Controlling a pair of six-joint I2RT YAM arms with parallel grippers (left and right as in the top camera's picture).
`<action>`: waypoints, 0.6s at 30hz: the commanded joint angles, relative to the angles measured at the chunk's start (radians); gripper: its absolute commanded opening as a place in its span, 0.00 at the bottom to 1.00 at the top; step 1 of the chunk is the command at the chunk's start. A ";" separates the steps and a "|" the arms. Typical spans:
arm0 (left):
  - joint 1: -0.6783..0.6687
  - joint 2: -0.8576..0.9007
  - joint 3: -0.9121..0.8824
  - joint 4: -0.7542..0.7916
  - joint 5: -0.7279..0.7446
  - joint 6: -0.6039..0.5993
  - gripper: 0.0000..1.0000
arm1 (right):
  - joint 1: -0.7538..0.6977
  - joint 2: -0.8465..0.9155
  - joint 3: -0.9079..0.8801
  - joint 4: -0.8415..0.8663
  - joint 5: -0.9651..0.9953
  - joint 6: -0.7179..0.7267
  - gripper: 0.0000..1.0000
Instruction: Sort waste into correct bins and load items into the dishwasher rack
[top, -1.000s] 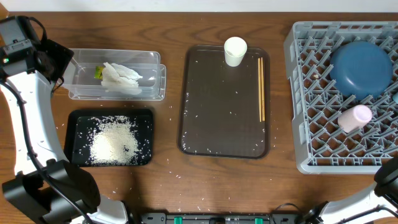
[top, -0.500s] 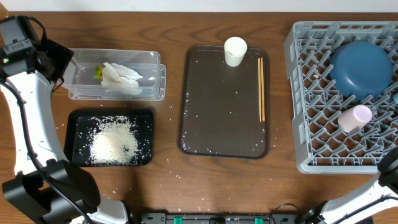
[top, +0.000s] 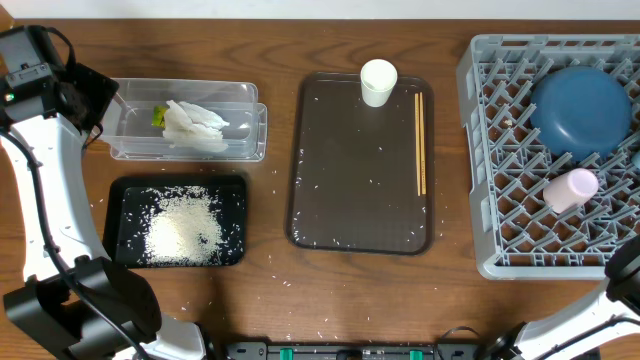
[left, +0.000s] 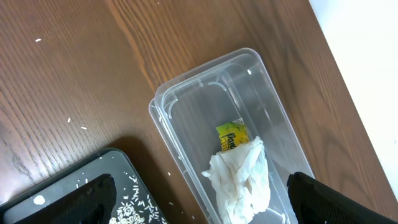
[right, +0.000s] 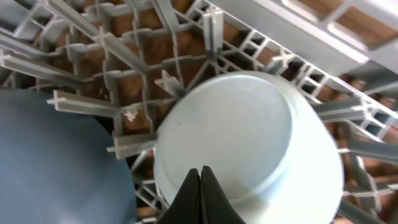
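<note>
My right gripper needs to open, grasp the light-blue bowl and move it nearer to the dark-blue dish (top: 582, 112), because the bowl sits at a slant near the side of the rack.
The clear tub (top: 187, 122) holds the white tissue (top: 192, 124) and the snack wrapper (top: 158, 116). Rice (top: 183, 226) lies in the black tray (top: 120, 200). The white cup (top: 378, 82) and chopsticks (top: 420, 140) are on the brown tray (top: 350, 200). The dark-blue dish (top: 582, 110) and pink cup (top: 570, 189) sit in the grey rack (top: 500, 150). My left gripper (left: 205, 208) is open and empty above the tub (left: 186, 106), tissue (left: 244, 180) and wrapper (left: 231, 135). My right gripper (right: 200, 190) is shut and empty over the upturned light-blue bowl (right: 249, 130) in the rack (right: 124, 56), beside the dish (right: 50, 162).
Loose rice grains are scattered on the wooden table (top: 270, 280) around the black tray and on the brown tray. The left arm (top: 45, 170) runs down the table's left side. The right arm (top: 628, 272) shows at the lower right corner.
In the overhead view the right arm has shifted slightly toward the back. Nothing else has moved.
</note>
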 joint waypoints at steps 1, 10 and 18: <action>0.002 -0.007 0.005 -0.003 -0.002 -0.009 0.91 | -0.014 0.015 -0.032 -0.082 0.144 -0.014 0.01; 0.002 -0.007 0.005 -0.003 -0.002 -0.009 0.91 | -0.026 -0.045 -0.032 -0.115 0.143 -0.002 0.01; 0.002 -0.007 0.005 -0.003 -0.002 -0.009 0.91 | -0.026 -0.189 -0.032 -0.105 0.109 0.022 0.45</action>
